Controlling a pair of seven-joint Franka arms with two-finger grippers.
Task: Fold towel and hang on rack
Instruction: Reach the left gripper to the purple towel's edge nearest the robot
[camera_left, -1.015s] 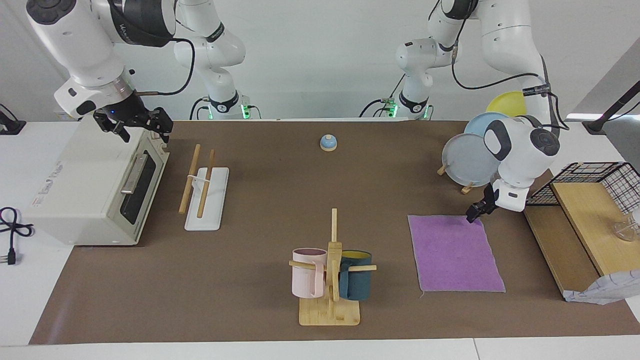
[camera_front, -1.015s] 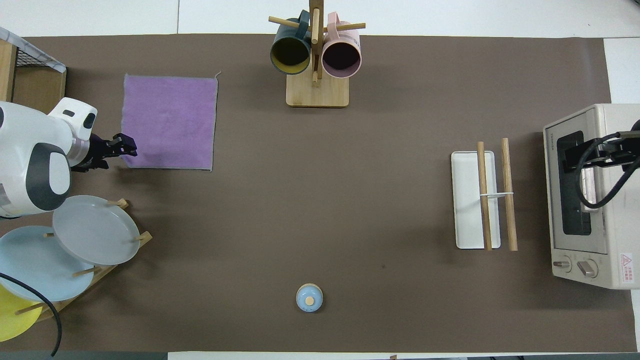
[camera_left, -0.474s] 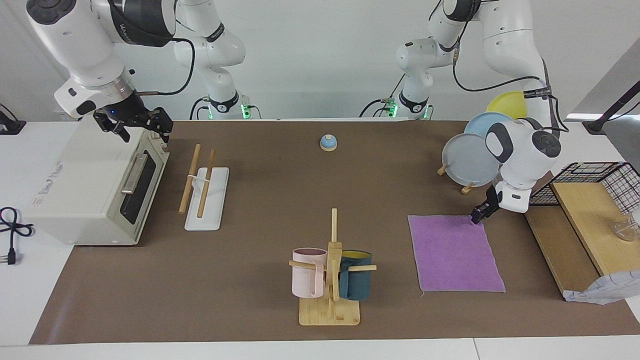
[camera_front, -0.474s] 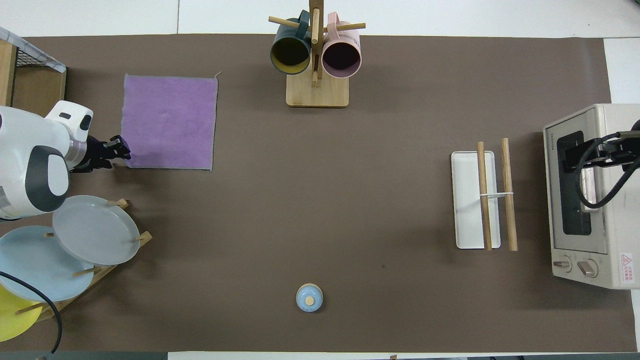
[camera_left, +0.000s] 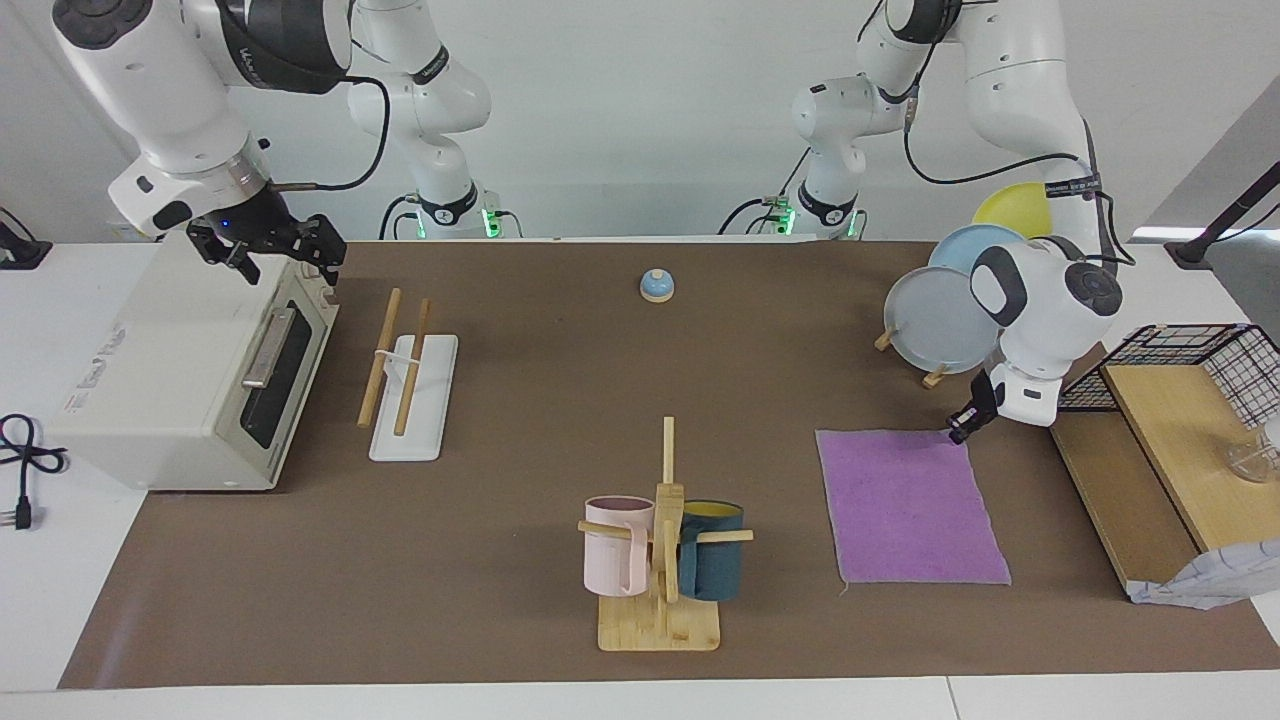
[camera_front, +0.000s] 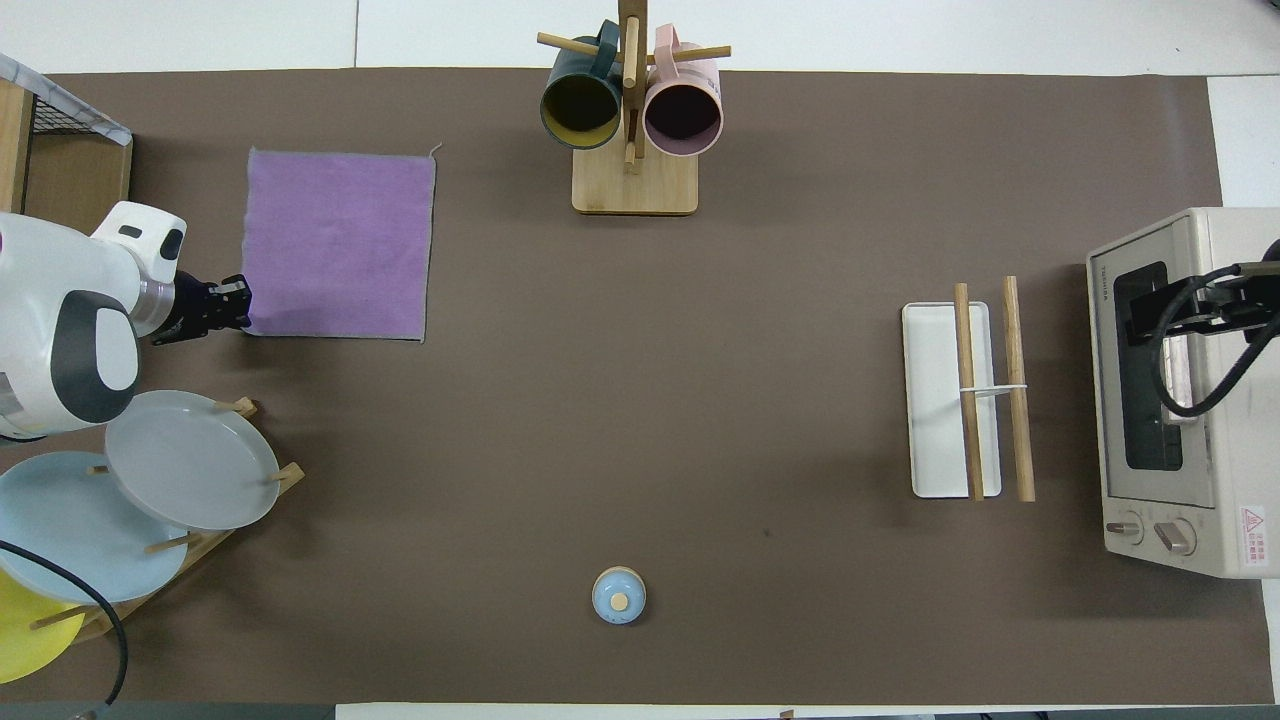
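Observation:
My left gripper is to let go of the purple towel, which will then rest doubled over, with the fold on its side facing away from the rack with the two wooden bars.
The purple towel (camera_left: 910, 505) lies flat and unfolded on the brown mat, toward the left arm's end of the table; it also shows in the overhead view (camera_front: 338, 243). My left gripper (camera_left: 963, 425) is low at the towel's corner nearest the robots, holding the towel's edge in the overhead view (camera_front: 228, 305). The rack (camera_left: 410, 385), a white base plate with two wooden rods, stands toward the right arm's end and also shows in the overhead view (camera_front: 965, 400). My right gripper (camera_left: 270, 252) waits open over the toaster oven, also seen from overhead (camera_front: 1200, 310).
A toaster oven (camera_left: 190, 370) stands beside the rack. A bamboo mug tree (camera_left: 660, 540) with pink and blue mugs is farthest from the robots. A plate stand (camera_left: 945, 310) and a wooden shelf with a wire basket (camera_left: 1170, 440) flank the left gripper. A small blue bell (camera_left: 657, 286) sits near the robots.
My left gripper has drawn back from over the towel to the towel's near corner, toward the left arm's end, and taken hold there. The towel and the right arm have not moved.

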